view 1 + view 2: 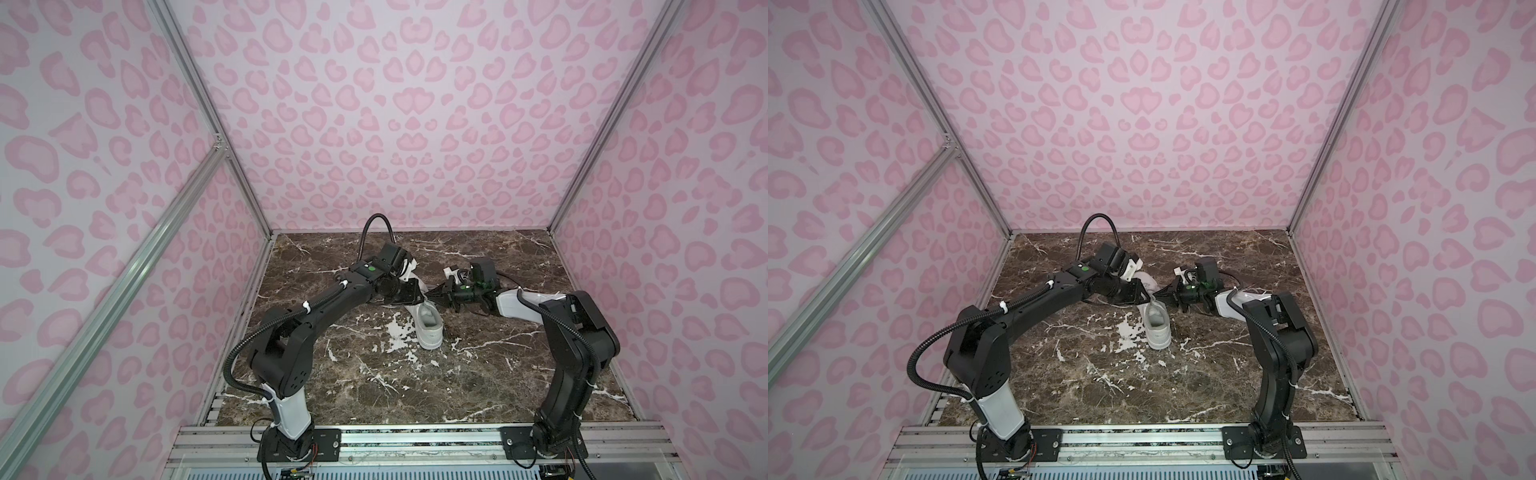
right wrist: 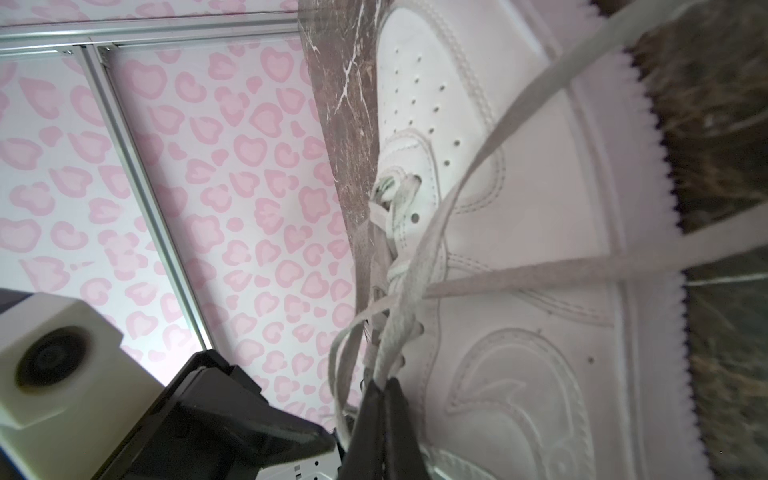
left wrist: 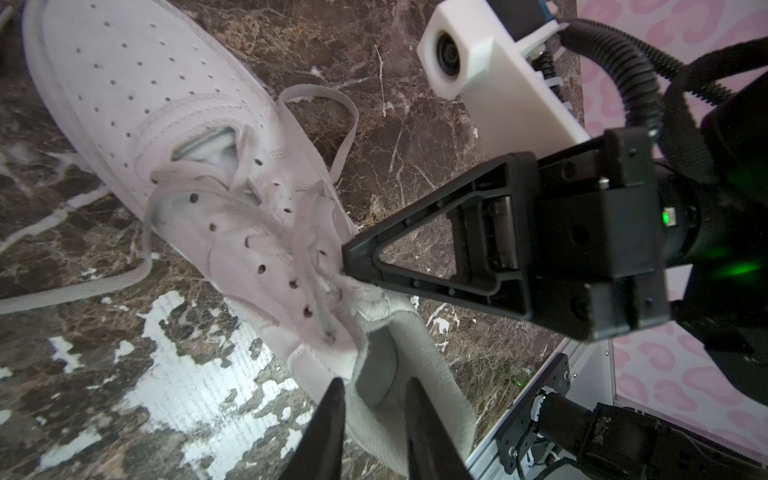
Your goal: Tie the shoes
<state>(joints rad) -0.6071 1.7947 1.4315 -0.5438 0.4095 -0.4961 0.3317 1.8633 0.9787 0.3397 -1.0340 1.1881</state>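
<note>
Next, my right gripper releases the whitish laces on the brown marble (image 1: 460,315) next to the white shoe's grey-lined opening.
A white low-top shoe (image 1: 429,330) (image 1: 1158,328) lies mid-table with its heel toward the front. My right gripper (image 1: 433,296) (image 2: 384,380) is shut on the whitish laces (image 2: 409,328) just above the eyelets. Two lace ends (image 2: 540,270) run across the shoe's side. In the left wrist view its tip (image 3: 351,257) meets the laces by the tongue. One lace loop (image 3: 349,120) and a loose end (image 3: 83,291) rest on the marble. My left gripper (image 1: 419,296) (image 3: 374,384) hovers at the shoe's grey-lined opening with its jaws apart. Lining shows between its fingers (image 3: 334,415); contact is unclear.
The brown marble tabletop (image 1: 374,386) is boxed in by pink patterned walls on three sides. An aluminium rail (image 1: 415,440) with both arm bases runs along the front edge. The two grippers are very close together over the shoe.
</note>
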